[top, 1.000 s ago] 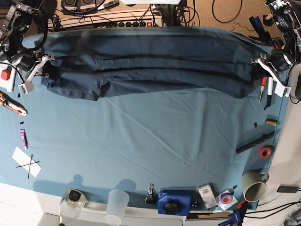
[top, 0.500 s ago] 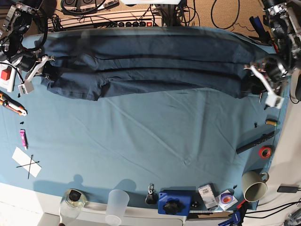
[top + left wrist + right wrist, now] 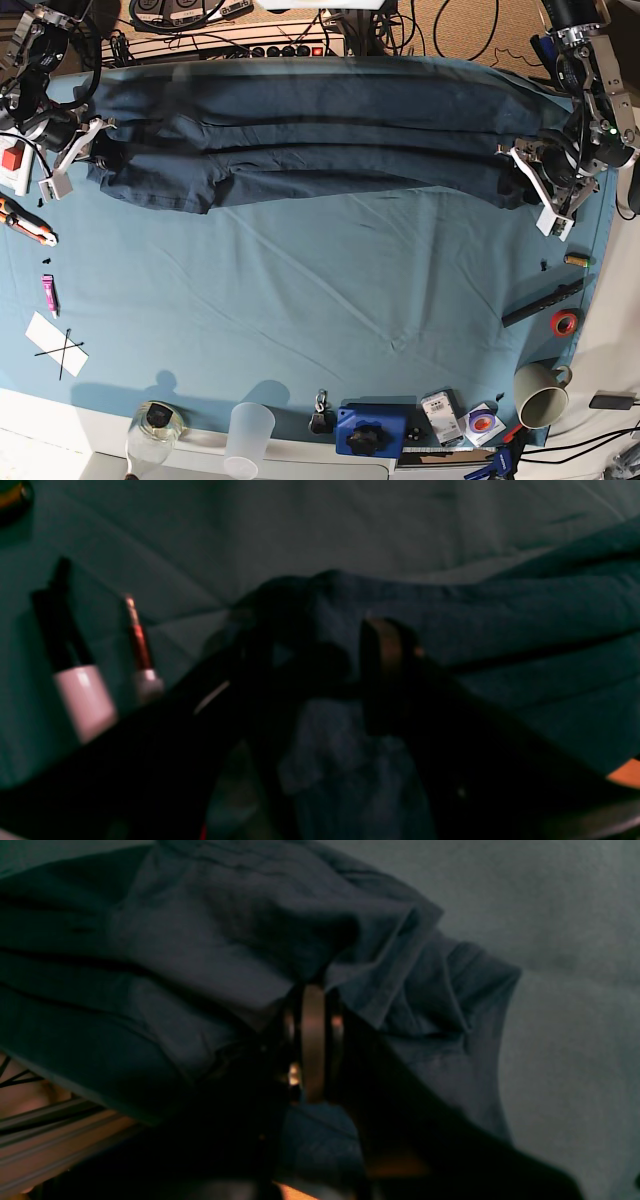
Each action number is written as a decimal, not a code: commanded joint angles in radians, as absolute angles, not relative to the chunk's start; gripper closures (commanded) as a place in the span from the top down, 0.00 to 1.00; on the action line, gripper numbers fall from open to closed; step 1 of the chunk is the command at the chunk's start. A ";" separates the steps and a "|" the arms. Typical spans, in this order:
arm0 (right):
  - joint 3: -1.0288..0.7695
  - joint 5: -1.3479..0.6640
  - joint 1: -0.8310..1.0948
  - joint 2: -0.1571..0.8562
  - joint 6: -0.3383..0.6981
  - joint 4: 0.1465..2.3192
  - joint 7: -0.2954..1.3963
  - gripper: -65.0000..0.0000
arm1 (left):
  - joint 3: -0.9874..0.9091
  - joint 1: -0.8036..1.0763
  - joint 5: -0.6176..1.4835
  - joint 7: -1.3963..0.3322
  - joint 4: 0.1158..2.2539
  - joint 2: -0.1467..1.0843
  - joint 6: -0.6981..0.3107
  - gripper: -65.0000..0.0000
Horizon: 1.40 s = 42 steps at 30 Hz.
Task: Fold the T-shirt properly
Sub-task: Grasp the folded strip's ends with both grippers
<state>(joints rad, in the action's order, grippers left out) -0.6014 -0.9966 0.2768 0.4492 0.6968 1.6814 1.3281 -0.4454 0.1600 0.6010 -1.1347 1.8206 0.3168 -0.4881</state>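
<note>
Next, my left gripper closes on the T-shirt's far edge [image 3: 339,588], as the T-shirt's end lies loose between its open fingers, before both grippers pull it farther back.
The dark navy T-shirt [image 3: 300,130] lies as a long folded band along the far side of the teal table cloth [image 3: 300,290]. My right gripper [image 3: 95,150] is at its left end. In the right wrist view that gripper [image 3: 312,995] is shut on a bunched edge of the T-shirt [image 3: 200,940]. My left gripper [image 3: 525,180] hovers over the shirt's right end. In the left wrist view it [image 3: 320,650] stands open, its fingers [image 3: 385,670] apart, and the T-shirt [image 3: 500,620] lies loose beneath and between them.
A white marker and a red-handled screwdriver [image 3: 82,700] lie on the cloth just right of the shirt's end. A black bar [image 3: 543,302], red tape [image 3: 565,322] and a mug [image 3: 545,393] line the right edge. A clear cup [image 3: 248,432] and blue box [image 3: 370,430] sit at the front.
My left gripper has opened, let go of the shirt's right end and shifted inward over it. The right gripper and the shirt's left end have not moved.
</note>
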 commanded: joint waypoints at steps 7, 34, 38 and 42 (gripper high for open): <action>-0.610 -1.013 0.271 0.474 0.698 1.696 1.314 0.00 | -0.448 0.147 0.651 -1.104 1.800 0.332 -0.498 0.45; -0.610 -1.013 0.271 0.474 0.698 1.696 1.311 0.00 | -0.447 0.150 0.560 -1.102 1.798 0.291 -0.464 0.04; -0.610 -1.013 0.271 0.474 0.698 1.696 1.309 0.00 | -0.447 0.150 0.561 -1.109 1.798 0.291 -0.466 0.00; -0.610 -1.013 0.271 0.474 0.698 1.696 1.293 0.00 | -0.447 0.149 0.561 -1.114 1.800 0.292 -0.456 0.00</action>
<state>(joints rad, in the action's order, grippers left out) -0.6014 -0.9966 0.2771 0.4492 0.6968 1.6814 1.3151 -0.4442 0.1577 0.5503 -1.1248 1.7844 0.2775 -0.4591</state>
